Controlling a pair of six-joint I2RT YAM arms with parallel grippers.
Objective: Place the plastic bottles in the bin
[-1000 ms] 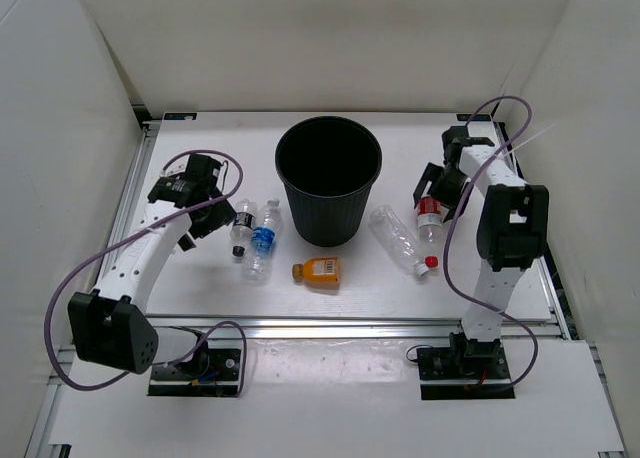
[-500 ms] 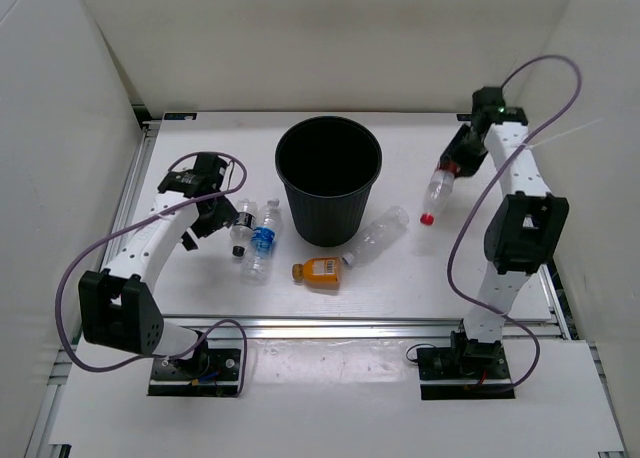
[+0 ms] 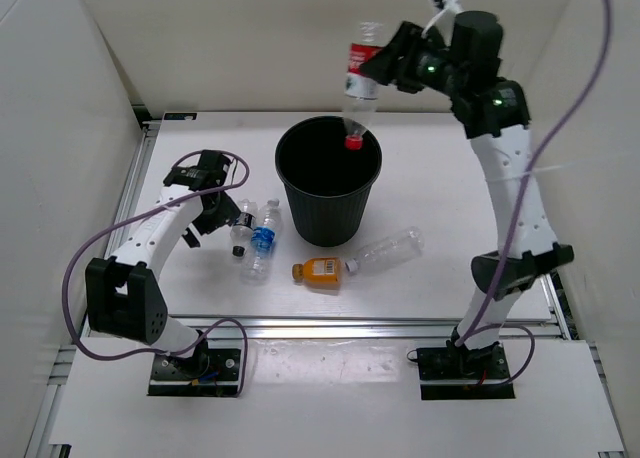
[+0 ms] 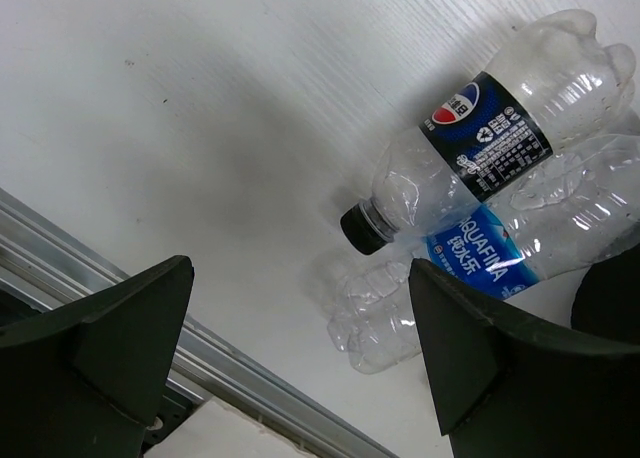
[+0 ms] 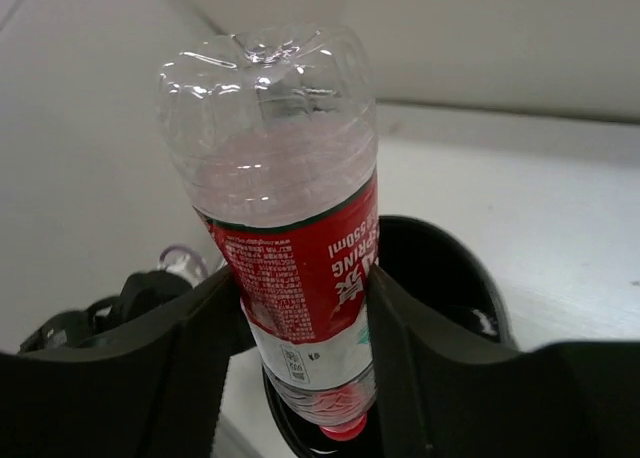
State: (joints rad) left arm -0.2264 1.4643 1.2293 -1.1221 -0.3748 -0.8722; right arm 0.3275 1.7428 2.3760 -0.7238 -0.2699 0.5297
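Observation:
The robot's left gripper needs to close on the label (image 3: 262, 240) (image 4: 484, 254) of the blue-labelled bottle, which lies between the black-labelled bottle and the black bin.
My right gripper (image 3: 383, 66) is shut on a clear red-labelled bottle (image 3: 360, 78), cap down, high over the black bin (image 3: 329, 181). In the right wrist view the red-labelled bottle (image 5: 290, 228) sits between both fingers, its red cap over the bin's mouth (image 5: 440, 278). My left gripper (image 3: 215, 210) is open and empty just left of a black-labelled bottle (image 3: 241, 226) and a blue-labelled bottle (image 3: 262, 240) lying side by side. They also show in the left wrist view, the black-labelled one (image 4: 470, 153) and the blue-labelled one (image 4: 480, 258). A squat orange bottle (image 3: 319, 271) and a larger clear bottle (image 3: 385, 249) lie before the bin.
White walls enclose the table on three sides. A metal rail (image 3: 330, 326) runs along the near edge, also in the left wrist view (image 4: 150, 328). Purple cables loop off both arms.
My right arm has lifted the red-labelled bottle from the table's right side up and leftward to above the bin. The larger clear bottle has shifted. My left gripper barely moved.

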